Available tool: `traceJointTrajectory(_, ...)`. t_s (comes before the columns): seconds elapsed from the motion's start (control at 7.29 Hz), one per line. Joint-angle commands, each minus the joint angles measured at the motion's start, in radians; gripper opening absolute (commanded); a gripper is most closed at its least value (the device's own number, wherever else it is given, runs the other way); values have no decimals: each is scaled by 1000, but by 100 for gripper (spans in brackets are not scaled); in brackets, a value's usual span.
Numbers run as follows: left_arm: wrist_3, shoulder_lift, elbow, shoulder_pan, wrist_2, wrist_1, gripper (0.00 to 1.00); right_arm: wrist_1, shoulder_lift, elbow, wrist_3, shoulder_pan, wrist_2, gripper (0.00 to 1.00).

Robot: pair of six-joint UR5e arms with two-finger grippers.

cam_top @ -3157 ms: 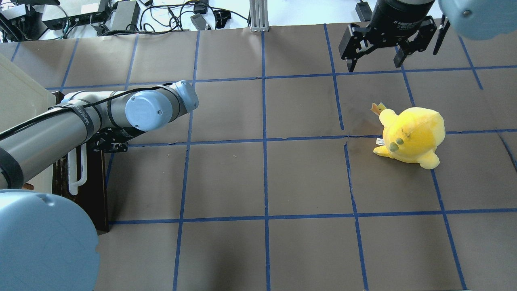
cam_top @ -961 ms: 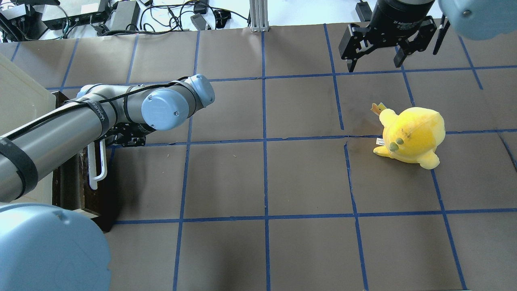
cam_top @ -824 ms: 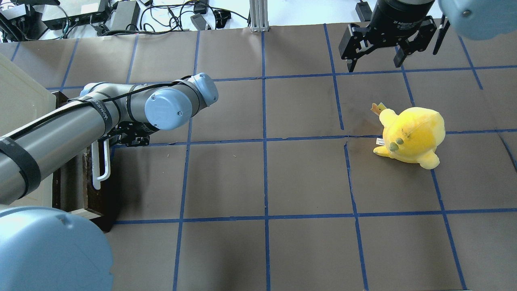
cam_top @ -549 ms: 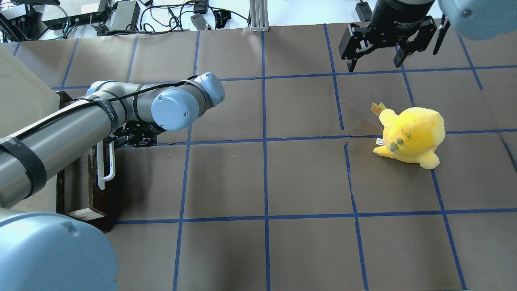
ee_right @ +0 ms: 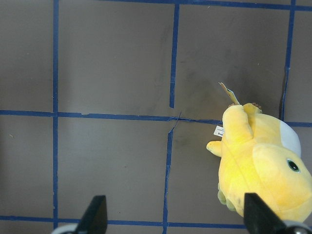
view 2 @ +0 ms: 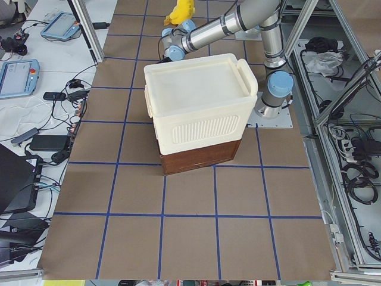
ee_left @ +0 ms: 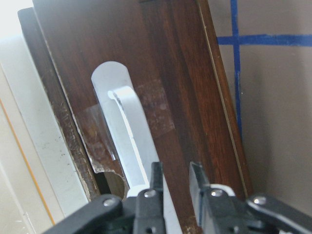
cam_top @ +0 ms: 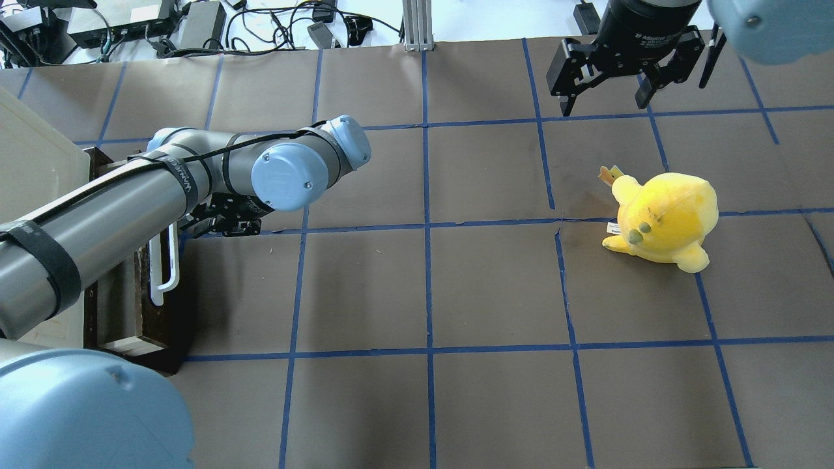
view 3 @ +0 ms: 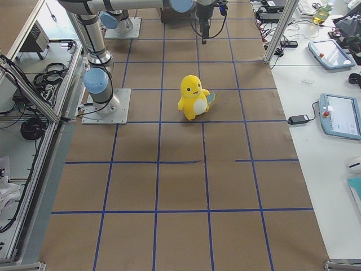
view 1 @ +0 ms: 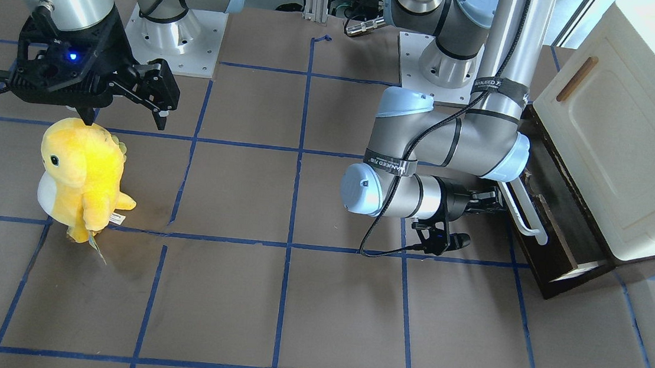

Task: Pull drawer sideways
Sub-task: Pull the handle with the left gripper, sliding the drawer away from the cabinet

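Note:
The white handle runs beside my left gripper's finger gap, so it should open, move closer and close around the bar [ee_left: 140, 148] before pulling.
The drawer [view 1: 540, 262] has a dark brown front and a long white bar handle [view 1: 527, 214]. It stands partly pulled out from under the cream cabinet [view 1: 621, 144], with its pale inside edge showing. My left gripper [view 1: 497, 200] is at the handle. In the left wrist view its fingers [ee_left: 156, 183] are close together, with the handle [ee_left: 129, 141] beside the gap between them and not gripped. In the overhead view the left gripper [cam_top: 186, 225] sits by the handle [cam_top: 155, 286]. My right gripper [cam_top: 604, 107] is open, empty and far from the drawer.
A yellow plush toy [cam_top: 664, 221] stands on the brown, blue-taped table on the robot's right, just below the right gripper [view 1: 126, 122]. It also shows in the right wrist view [ee_right: 258, 170]. Cables and boxes lie beyond the table's far edge.
My left arm has moved to the right, and the drawer with its white handle has slid out of the cabinet with it. The right arm and the plush have not moved.

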Motion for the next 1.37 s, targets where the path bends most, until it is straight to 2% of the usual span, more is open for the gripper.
traceJointTrajectory(0.0, 33, 8, 0, 0, 13, 0, 36, 0, 0, 0, 1, 0, 0, 100)
traceJointTrajectory(0.14, 88, 23, 12, 0, 12, 0, 41, 0, 0, 0, 1, 0, 0, 100)
traceJointTrajectory(0.27, 87, 10, 11, 0, 13, 2, 62, 0, 0, 0, 1, 0, 0, 100)
traceJointTrajectory(0.55, 72, 6, -6, 12, 17, 0, 78, 0, 0, 0, 1, 0, 0, 100)
traceJointTrajectory(0.82, 46, 8, -32, 29, 27, 0, 79, 0, 0, 0, 1, 0, 0, 100)
traceJointTrajectory(1.24, 44, 6, -38, 32, 36, 2, 65, 0, 0, 0, 1, 0, 0, 100)
